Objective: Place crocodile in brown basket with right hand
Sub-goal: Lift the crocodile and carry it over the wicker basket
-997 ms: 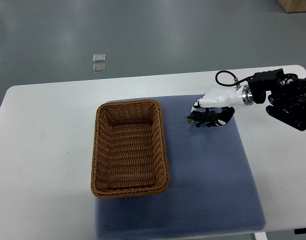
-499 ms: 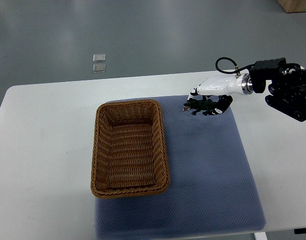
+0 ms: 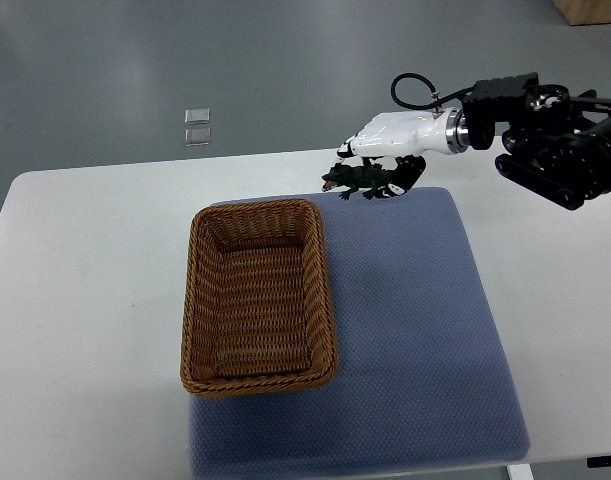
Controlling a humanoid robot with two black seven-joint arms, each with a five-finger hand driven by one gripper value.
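Note:
The robot's right gripper needs to release the crocodile around the middle of the brown basket's woven bottom [image 3: 256, 289].
A small dark green crocodile [image 3: 353, 178] hangs in the air, held by my right hand [image 3: 380, 160], whose white fingers are shut on it. The hand is raised above the far edge of the blue mat [image 3: 415, 320], up and to the right of the brown wicker basket [image 3: 257, 296]. The basket sits on the mat's left part and holds nothing. My right arm [image 3: 545, 140] comes in from the right edge, black beyond the white hand. The left arm is out of sight.
A white table [image 3: 85, 300] carries the mat. Beyond the table's far edge, two small clear squares [image 3: 197, 126] lie on the grey floor. A wooden box corner [image 3: 595, 10] shows at top right.
My right hand has lifted the crocodile off the mat and carried it up and to the left, toward the basket's far right corner.

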